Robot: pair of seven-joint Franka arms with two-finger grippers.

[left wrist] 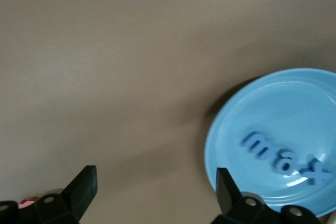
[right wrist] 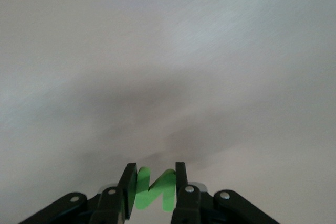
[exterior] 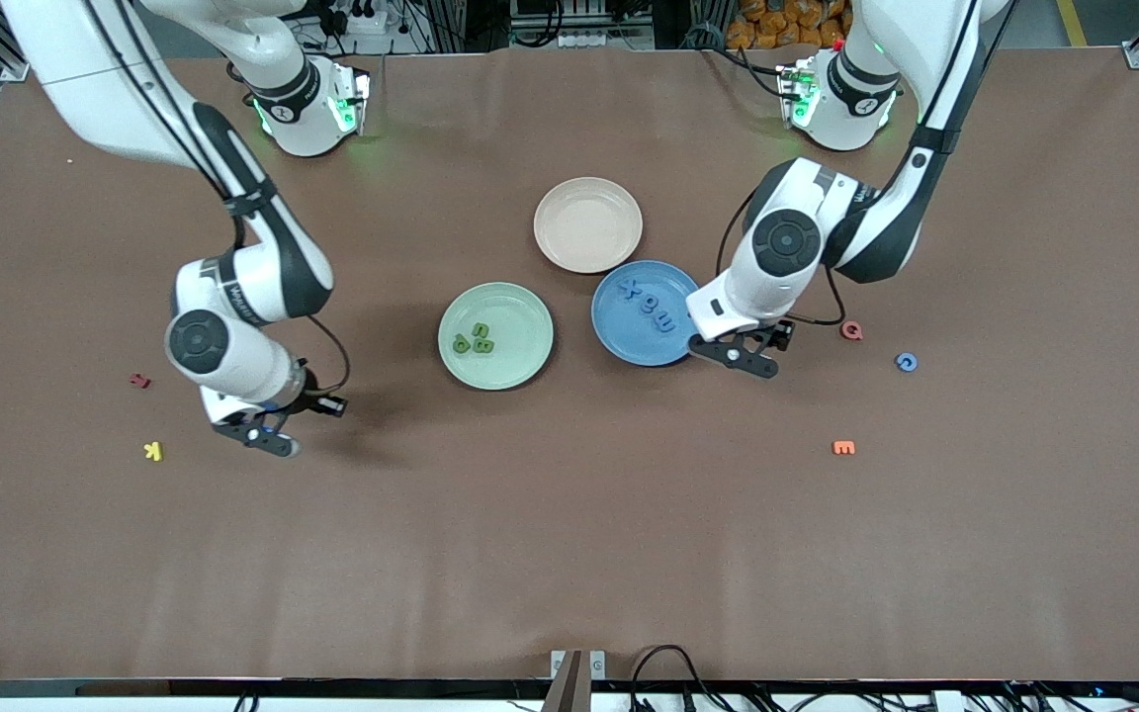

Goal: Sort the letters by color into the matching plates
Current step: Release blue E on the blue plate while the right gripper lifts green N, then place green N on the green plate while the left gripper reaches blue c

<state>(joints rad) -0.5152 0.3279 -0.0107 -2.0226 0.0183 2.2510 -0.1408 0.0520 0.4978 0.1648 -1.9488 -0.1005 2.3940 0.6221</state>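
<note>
The green letter in my right gripper, still over bare table, will be let go amid the other green letters on the pale green plate (exterior: 474,340).
The pale green plate (exterior: 520,366) holds three green letters (exterior: 477,338). The blue plate (exterior: 619,336) beside it, toward the left arm's end, holds three blue letters (exterior: 651,307); they also show in the left wrist view (left wrist: 286,157) on the blue plate (left wrist: 252,124). A fourth blue letter (exterior: 907,362) lies on the table toward the left arm's end. My right gripper (exterior: 268,441) is shut on a green letter (right wrist: 155,188) over bare table toward the right arm's end. My left gripper (exterior: 743,358) is open and empty beside the blue plate's rim.
A beige-pink plate (exterior: 588,224) sits farther from the front camera than the two task plates. A red letter (exterior: 852,330) and an orange letter (exterior: 843,448) lie toward the left arm's end. A red letter (exterior: 139,380) and a yellow letter (exterior: 153,451) lie toward the right arm's end.
</note>
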